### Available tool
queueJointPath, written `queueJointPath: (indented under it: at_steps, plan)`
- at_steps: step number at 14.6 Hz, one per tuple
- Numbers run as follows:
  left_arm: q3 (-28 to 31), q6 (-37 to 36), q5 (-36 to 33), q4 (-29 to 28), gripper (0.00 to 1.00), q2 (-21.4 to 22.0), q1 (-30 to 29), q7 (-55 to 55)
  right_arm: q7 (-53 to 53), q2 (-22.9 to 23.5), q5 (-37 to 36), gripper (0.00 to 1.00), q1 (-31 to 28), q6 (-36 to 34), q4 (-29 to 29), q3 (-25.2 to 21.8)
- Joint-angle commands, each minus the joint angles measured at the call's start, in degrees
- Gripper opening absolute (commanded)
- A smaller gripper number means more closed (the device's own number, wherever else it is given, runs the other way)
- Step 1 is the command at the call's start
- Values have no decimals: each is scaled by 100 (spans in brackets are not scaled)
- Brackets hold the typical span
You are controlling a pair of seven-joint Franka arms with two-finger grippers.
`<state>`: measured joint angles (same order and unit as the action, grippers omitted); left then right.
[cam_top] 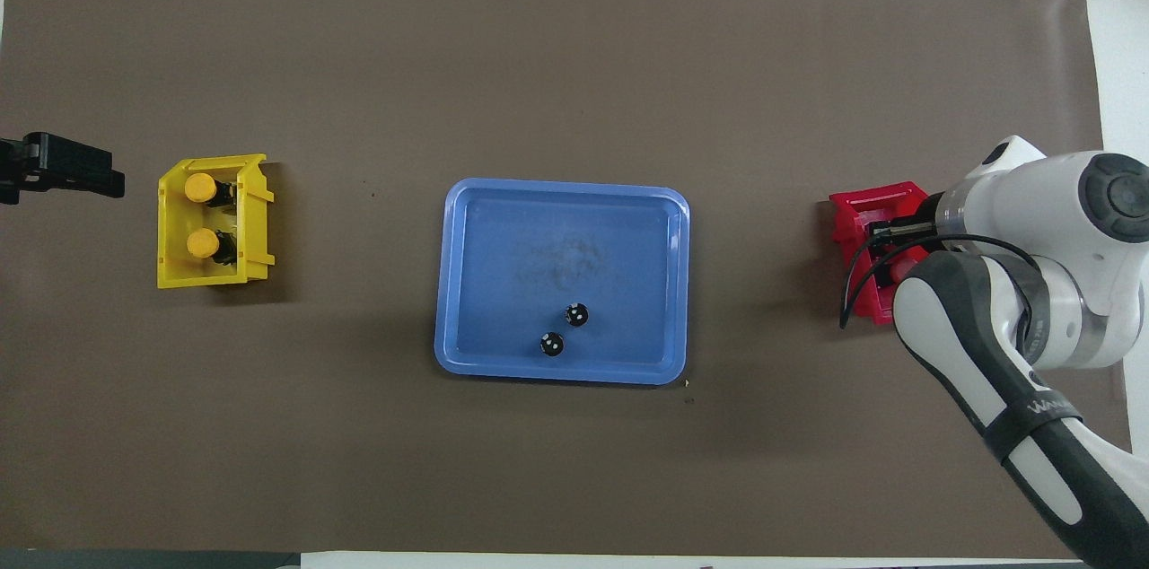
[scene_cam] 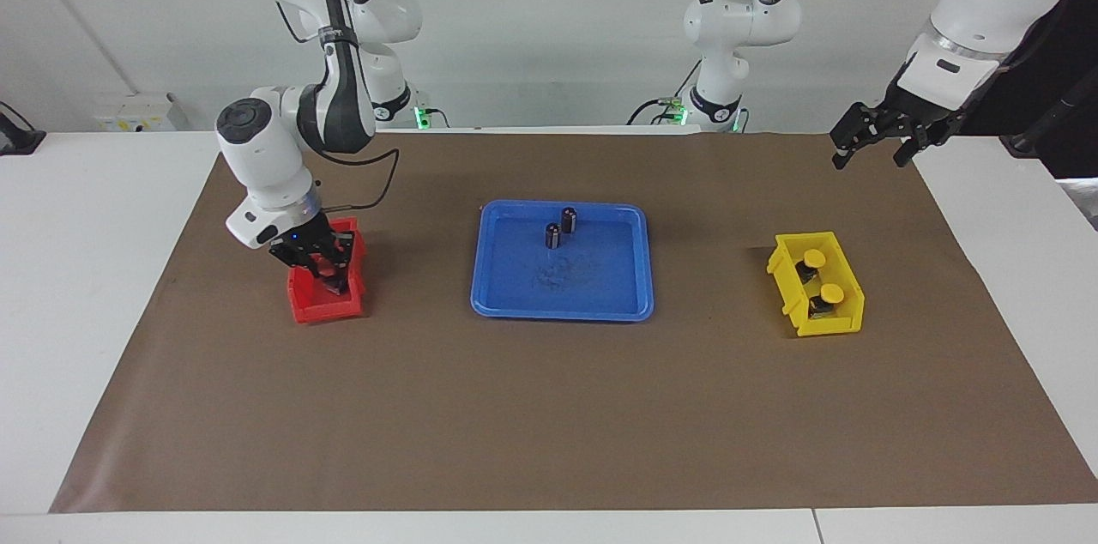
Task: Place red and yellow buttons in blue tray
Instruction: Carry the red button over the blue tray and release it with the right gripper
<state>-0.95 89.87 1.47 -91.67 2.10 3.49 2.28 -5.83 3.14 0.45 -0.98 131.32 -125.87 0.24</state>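
Note:
Next, my right gripper releases the red button on the blue tray's faint smudge [cam_top: 583, 249], just past the dark cylinders that have their caps off.
Two yellow buttons [scene_cam: 814, 257] [scene_cam: 831, 293] lie in the small yellow bin [scene_cam: 823, 323] toward the left arm's end of the table; they also show in the overhead view [cam_top: 199, 187] [cam_top: 203, 242]. The blue tray [scene_cam: 600, 287] [cam_top: 503, 246] lies mid-table. My right gripper [scene_cam: 330, 274] reaches down into the small red bin [scene_cam: 330, 308] [cam_top: 862, 201]. A red button is partly hidden by it. My left gripper [scene_cam: 873, 151] [cam_top: 63, 170] is open and empty, raised over the mat's edge past the yellow bin, and waits.
Two dark capless cylinders [scene_cam: 569, 219] [scene_cam: 552, 235] stand in the blue tray, at the side nearer to the robots; they also show in the overhead view [cam_top: 576, 314] [cam_top: 552, 344]. A brown mat [scene_cam: 549, 424] covers the white table.

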Motion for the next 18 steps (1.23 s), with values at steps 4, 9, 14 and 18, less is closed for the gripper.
queueJointPath:
  at_steps: [4, 9, 14, 18]
  plan:
    - [42, -83, 55, -52, 100, 89, 20, -79, 308, 353, 131, 33, 554, -1950, 2001, -7]
    - [42, -83, 55, -52, 100, 89, 20, -79, 2056, 670, 131, 33, 1652, -2058, 2778, -7]
    - [42, -83, 55, -52, 100, 89, 20, -79, 3516, 985, 131, 33, 2592, -1277, 2585, 2]
    - [42, -83, 55, -52, 100, 89, 20, -79, 4423, 1609, 43, 33, 3296, -600, 2603, -7]
